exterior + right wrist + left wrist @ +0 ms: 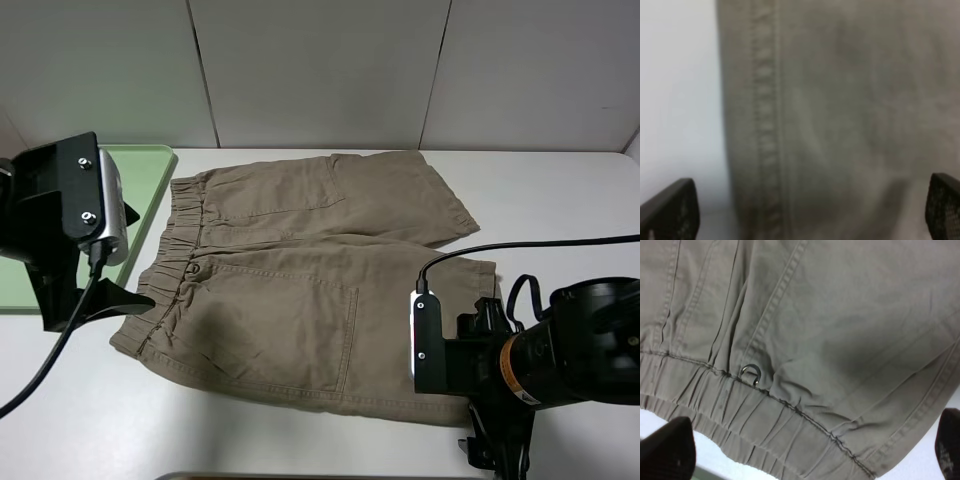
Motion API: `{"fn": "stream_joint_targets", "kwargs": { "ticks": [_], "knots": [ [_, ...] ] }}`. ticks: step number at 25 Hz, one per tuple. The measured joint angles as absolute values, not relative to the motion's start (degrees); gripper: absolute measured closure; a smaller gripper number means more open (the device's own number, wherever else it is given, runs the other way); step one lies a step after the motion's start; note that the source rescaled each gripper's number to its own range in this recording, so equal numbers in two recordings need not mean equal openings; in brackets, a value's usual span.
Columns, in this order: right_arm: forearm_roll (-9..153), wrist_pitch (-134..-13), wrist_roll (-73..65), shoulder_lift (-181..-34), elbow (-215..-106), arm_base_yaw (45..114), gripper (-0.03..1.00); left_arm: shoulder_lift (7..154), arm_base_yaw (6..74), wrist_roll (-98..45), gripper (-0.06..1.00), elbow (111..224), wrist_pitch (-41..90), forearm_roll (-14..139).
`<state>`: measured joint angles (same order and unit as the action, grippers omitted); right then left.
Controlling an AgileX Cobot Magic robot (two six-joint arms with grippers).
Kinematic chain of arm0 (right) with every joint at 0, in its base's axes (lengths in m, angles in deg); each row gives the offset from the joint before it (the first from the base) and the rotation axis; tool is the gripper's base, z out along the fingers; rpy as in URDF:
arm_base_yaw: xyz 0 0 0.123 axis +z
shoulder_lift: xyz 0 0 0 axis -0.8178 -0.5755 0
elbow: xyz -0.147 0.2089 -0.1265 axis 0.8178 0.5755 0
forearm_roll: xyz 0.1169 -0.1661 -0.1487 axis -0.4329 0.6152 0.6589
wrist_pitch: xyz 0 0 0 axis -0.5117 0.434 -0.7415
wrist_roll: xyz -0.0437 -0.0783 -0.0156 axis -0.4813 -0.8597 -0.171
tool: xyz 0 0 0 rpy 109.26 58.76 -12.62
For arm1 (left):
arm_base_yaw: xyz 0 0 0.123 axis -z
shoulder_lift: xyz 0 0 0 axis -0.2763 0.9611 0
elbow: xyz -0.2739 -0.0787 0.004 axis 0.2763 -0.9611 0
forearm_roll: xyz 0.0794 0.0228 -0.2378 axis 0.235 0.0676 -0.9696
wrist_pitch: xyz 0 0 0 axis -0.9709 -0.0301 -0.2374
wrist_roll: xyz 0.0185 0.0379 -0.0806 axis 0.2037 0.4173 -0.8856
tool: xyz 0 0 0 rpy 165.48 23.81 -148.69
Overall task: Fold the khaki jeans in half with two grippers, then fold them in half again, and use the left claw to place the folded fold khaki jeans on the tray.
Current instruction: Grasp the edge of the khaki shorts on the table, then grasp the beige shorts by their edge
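Note:
The robot's left gripper will next move down to the gathered waistband's near corner (134, 346) (862, 469) on the khaki shorts and close there, ready for the first fold.
The khaki shorts (300, 270) lie spread flat on the white table, with the gathered waistband to the left and both legs to the right. My left gripper (122, 300) is open at the near corner of the waistband. In the left wrist view the gripper (807, 460) straddles the waistband (740, 410), with a small metal ring (751, 374) on the seam. My right gripper (490, 452) is open at the near leg's hem corner. In the right wrist view the gripper (807, 212) straddles the stitched hem (765, 125). The mint-green tray (150, 180) lies at the far left, partly hidden by the left arm.
The white table (560, 200) extends to the right of the shorts. A pale panelled wall (320, 70) stands behind. The right arm's black cable (540, 243) arcs over the table on the right. A grey edge (300, 476) shows at the front.

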<state>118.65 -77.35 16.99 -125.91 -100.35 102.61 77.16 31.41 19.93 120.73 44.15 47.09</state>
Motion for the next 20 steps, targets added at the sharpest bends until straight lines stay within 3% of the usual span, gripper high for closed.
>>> {"fn": "stream_joint_targets", "kwargs": {
  "ticks": [4, 6, 10, 11, 13, 20],
  "knots": [
    [126.6, -77.2, 25.7, -125.9, -100.4, 102.6, -0.03, 77.5, 31.4, 21.6, -0.01, 120.7, 44.0, 47.1],
    [128.6, -77.6, 26.8, -126.0, -100.4, 102.6, 0.05, 79.2, 31.4, 22.3, -0.01, 120.7, 44.0, 47.1],
    [129.8, -80.1, 26.9, -127.0, -100.2, 102.6, 0.58, 83.4, 31.4, 23.7, -0.01, 120.7, 43.2, 47.1],
    [129.8, -80.3, 26.9, -127.0, -100.2, 102.6, 0.69, 84.1, 31.4, 23.8, -0.01, 120.7, 42.5, 47.1],
    [130.0, -80.3, 26.9, -127.0, -100.2, 102.6, 0.81, 84.8, 31.4, 23.9, -0.01, 120.7, 41.9, 47.1],
    [130.5, -80.2, 26.9, -127.0, -100.2, 102.6, 0.87, 90.0, 31.4, 24.9, -0.01, 120.7, 39.7, 46.9]
  ]
}}
